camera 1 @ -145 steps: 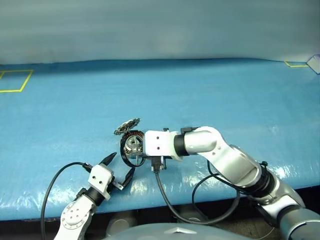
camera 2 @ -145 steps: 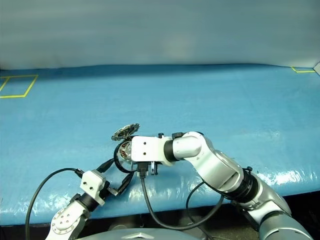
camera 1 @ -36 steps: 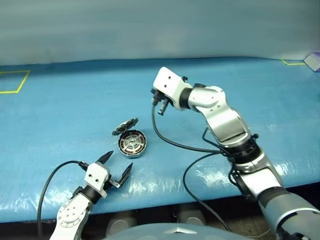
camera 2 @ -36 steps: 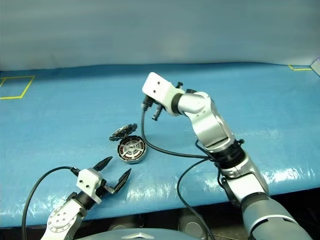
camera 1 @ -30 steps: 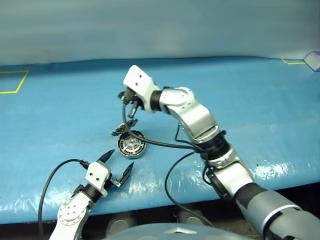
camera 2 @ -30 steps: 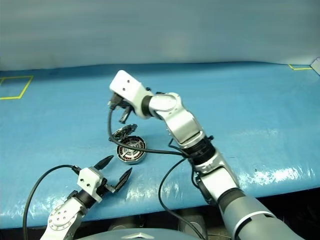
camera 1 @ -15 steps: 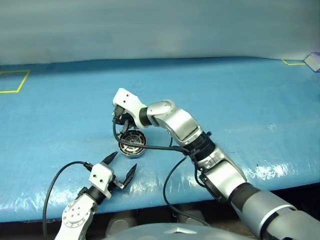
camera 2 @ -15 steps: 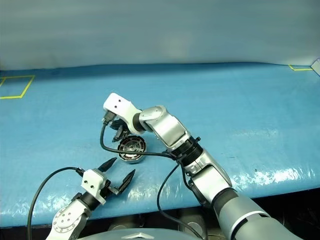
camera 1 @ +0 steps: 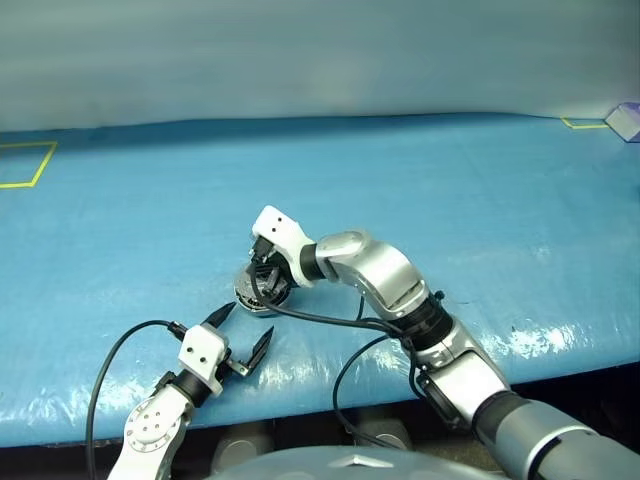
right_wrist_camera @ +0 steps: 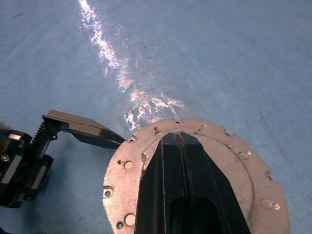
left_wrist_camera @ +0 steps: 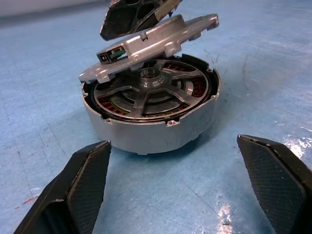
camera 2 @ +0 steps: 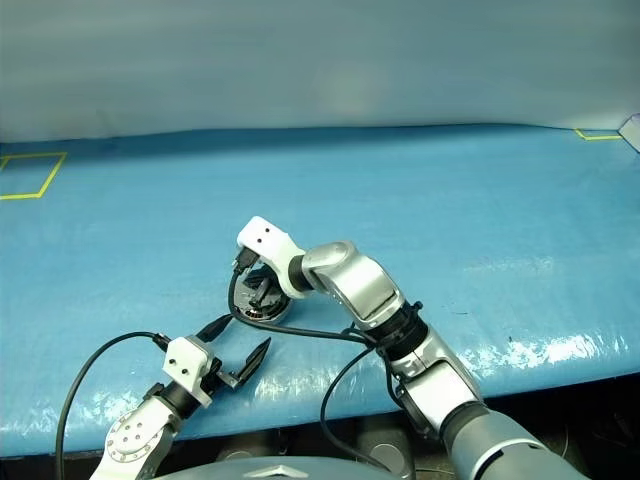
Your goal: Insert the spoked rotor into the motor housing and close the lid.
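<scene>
My right gripper needs to open its shut fingers, as the lid slants over the motor housing under them, and grip the lid's raised middle (right_wrist_camera: 229, 163) from both sides.
The motor housing (left_wrist_camera: 146, 134) sits on the blue table near its front edge, with the spoked rotor (left_wrist_camera: 141, 95) seated inside it among the copper windings. The lid (left_wrist_camera: 156, 41) hangs tilted over the housing, partly lowered, with a gap on the near side. My right gripper (right_wrist_camera: 175, 136) is shut, and its fingertips rest on the lid's (right_wrist_camera: 122, 185) plain outer face. My left gripper (camera 1: 243, 327) stands open just in front of the housing, its fingers (left_wrist_camera: 78, 185) apart from the housing on either side.
The blue tabletop (camera 1: 450, 200) stretches wide behind and to both sides. A yellow tape square (camera 1: 25, 165) marks the far left, and a yellow corner (camera 1: 585, 125) beside a small white object (camera 1: 628, 120) marks the far right. A black cable (camera 1: 330, 320) loops from my right wrist over the front edge.
My right arm swung from behind and to the right of the housing across and down onto the lid. The lid has tipped from wide open to partly lowered. The left gripper stayed put.
</scene>
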`<action>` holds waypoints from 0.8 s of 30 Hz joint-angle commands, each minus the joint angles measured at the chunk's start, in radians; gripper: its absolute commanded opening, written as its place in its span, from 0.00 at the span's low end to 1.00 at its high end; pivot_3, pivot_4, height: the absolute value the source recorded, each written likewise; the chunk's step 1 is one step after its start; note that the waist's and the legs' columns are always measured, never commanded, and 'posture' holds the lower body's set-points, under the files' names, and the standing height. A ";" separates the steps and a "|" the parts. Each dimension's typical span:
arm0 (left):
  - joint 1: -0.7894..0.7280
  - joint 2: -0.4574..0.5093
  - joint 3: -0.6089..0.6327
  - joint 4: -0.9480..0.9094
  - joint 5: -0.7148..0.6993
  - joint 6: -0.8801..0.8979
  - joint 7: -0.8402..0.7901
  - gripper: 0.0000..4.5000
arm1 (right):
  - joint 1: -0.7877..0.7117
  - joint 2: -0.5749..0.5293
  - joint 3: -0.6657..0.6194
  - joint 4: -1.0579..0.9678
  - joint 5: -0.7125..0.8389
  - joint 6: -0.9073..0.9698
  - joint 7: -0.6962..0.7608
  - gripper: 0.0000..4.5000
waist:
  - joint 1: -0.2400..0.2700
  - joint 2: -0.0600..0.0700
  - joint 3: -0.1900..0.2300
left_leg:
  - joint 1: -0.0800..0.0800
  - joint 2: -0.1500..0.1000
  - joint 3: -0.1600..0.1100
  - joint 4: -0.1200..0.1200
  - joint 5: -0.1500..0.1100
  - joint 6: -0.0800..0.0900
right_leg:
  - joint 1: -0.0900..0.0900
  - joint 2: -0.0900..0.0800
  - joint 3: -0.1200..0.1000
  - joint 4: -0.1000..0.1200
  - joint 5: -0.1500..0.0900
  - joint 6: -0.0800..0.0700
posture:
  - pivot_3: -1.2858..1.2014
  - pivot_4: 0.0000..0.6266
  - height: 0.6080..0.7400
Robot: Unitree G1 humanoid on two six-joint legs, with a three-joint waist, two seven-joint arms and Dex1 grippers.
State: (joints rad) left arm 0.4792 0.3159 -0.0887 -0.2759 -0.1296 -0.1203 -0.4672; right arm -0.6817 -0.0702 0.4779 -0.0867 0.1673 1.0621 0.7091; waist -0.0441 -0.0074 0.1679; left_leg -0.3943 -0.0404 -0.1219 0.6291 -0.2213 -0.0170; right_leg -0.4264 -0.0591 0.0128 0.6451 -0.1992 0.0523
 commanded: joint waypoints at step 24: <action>-0.023 0.024 0.001 -0.038 -0.007 0.032 -0.027 1.00 | 0.318 -0.058 -0.090 -0.437 0.086 -0.264 -0.180 0.65 | 0.004 -0.001 -0.001 | 0.000 0.000 0.001 0.001 0.000 0.000 | 0.001 0.000 0.000 -0.001 -0.001 -0.001 | 0.52 0.24 1.00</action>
State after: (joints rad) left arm 0.4589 0.3292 -0.0880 -0.2764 -0.1337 -0.0878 -0.4861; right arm -0.3635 -0.1260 0.3678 -0.4879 0.2637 0.8332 0.5349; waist -0.0397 -0.0080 0.1667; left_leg -0.3941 -0.0404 -0.1212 0.6300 -0.2208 -0.0166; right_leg -0.4253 -0.0594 0.0130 0.6443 -0.2006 0.0512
